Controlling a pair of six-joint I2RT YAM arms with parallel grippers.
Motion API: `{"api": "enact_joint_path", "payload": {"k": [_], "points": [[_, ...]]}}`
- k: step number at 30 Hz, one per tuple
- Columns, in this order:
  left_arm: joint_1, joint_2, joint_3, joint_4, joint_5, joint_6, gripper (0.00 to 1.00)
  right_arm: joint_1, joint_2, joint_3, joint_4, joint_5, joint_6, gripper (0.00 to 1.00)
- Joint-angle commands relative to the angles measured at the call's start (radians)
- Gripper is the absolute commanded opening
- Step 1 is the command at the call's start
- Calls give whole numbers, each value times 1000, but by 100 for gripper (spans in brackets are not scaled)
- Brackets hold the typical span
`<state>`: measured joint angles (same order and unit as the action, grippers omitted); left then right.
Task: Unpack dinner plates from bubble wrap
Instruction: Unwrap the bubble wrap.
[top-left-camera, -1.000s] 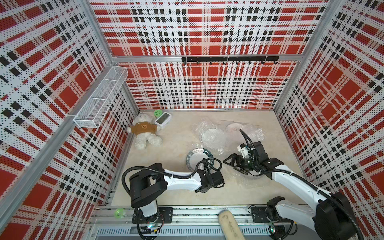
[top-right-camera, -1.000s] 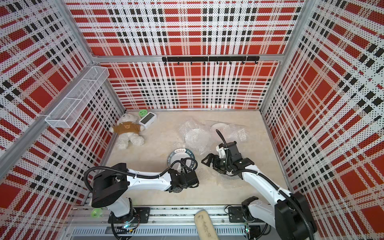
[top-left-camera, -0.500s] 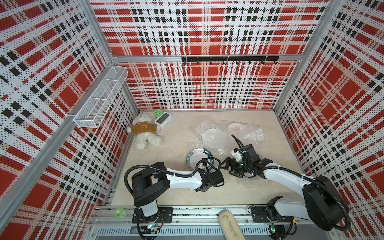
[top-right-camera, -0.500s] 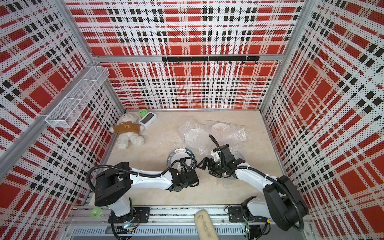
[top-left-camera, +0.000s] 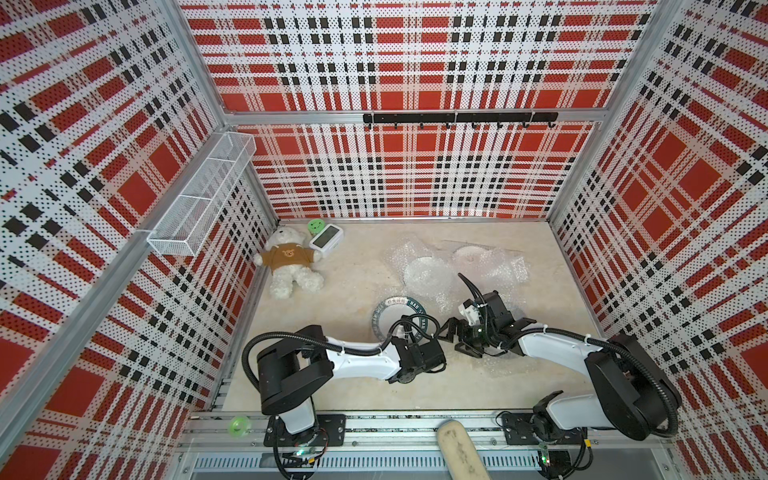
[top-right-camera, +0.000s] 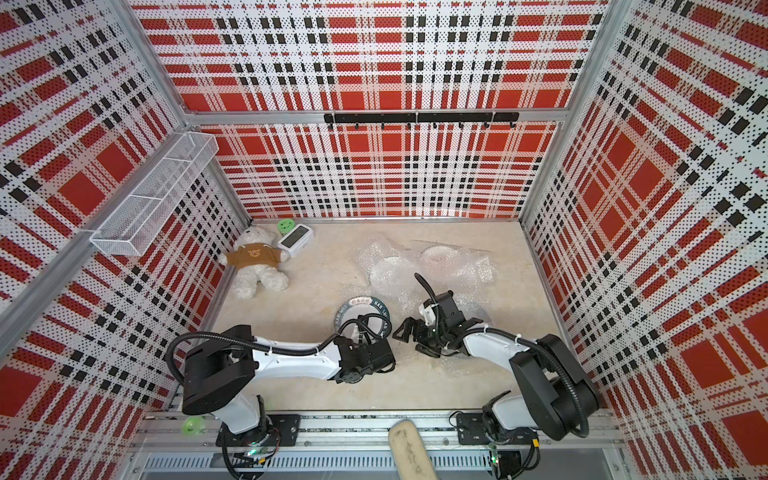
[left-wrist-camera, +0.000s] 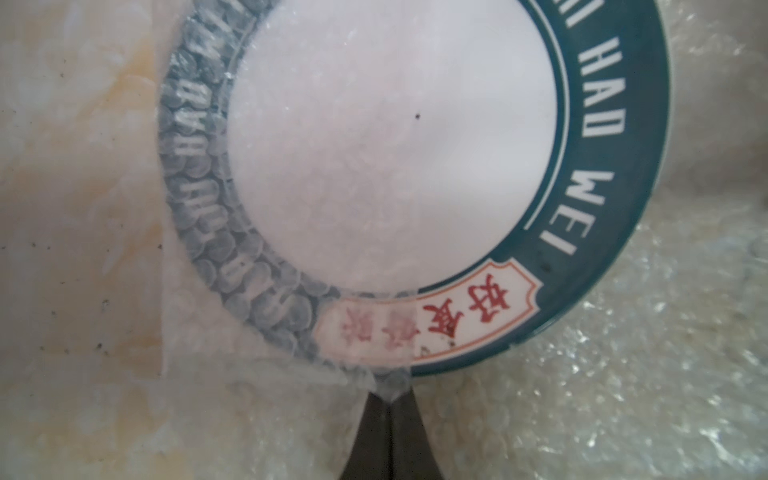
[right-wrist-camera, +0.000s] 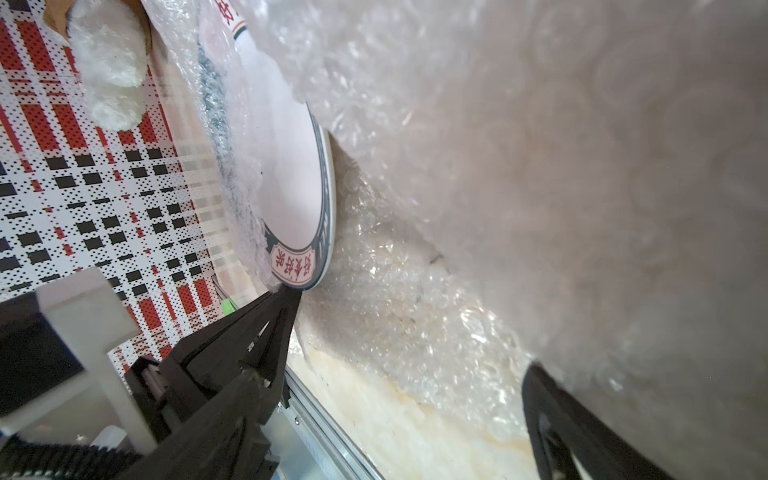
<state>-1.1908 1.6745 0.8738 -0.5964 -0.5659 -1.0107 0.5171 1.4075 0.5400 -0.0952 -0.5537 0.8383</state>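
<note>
I will release the wrap's corner, now at the plate's near rim, with my left gripper on the table (top-left-camera: 347, 376) beside the plate, toward the front on the teddy's side.
A dinner plate (top-left-camera: 388, 309) (top-right-camera: 360, 302) with a dark teal lettered rim lies flat on the table in both top views. Bubble wrap (left-wrist-camera: 199, 216) still veils about half of it in the left wrist view; the rest of the plate (left-wrist-camera: 415, 137) is bare. My left gripper (left-wrist-camera: 390, 401) (top-left-camera: 417, 338) is shut on a corner of that wrap at the plate's near rim. My right gripper (top-left-camera: 458, 340) (top-right-camera: 412, 338) hangs open just right of the plate over more bubble wrap (right-wrist-camera: 540, 187), holding nothing. Two more wrapped plates (top-left-camera: 428, 272) (top-left-camera: 471, 255) lie behind.
A teddy bear (top-left-camera: 291, 266) and a white clock (top-left-camera: 326, 239) lie at the back left. A wire basket (top-left-camera: 199, 199) hangs on the left wall and a hook rail (top-left-camera: 457, 118) on the back wall. A pale brush-like object (top-left-camera: 457, 453) sits on the front rail.
My left gripper has closed on the wrap at the plate's near rim. The right gripper has come down beside the plate, still open.
</note>
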Motion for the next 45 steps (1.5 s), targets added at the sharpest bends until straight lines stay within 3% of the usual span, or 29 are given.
{"api": "enact_joint_path", "payload": {"k": [1,8,15,24,31,37,40,45], "points": [[-5,-68,-21,-20,-54,-26,0,6,47,-28,30,34,-8,100],[6,-197,-49,-86,-101,-61,0,7,70,-23,32,38,-14,100],[72,-374,-154,-163,-123,-121,0,7,68,-16,14,47,-22,100],[315,-558,-391,2,41,-97,0,7,75,-3,11,43,-20,100],[428,-575,-442,58,104,-47,0,7,74,5,7,44,-16,100],[478,-712,-479,27,118,-75,35,6,62,15,-21,74,-22,100],[521,-838,-481,-43,106,-81,46,6,52,33,-41,85,-34,100],[586,-1035,-434,-132,80,0,54,7,25,62,-76,95,-54,100]]}}
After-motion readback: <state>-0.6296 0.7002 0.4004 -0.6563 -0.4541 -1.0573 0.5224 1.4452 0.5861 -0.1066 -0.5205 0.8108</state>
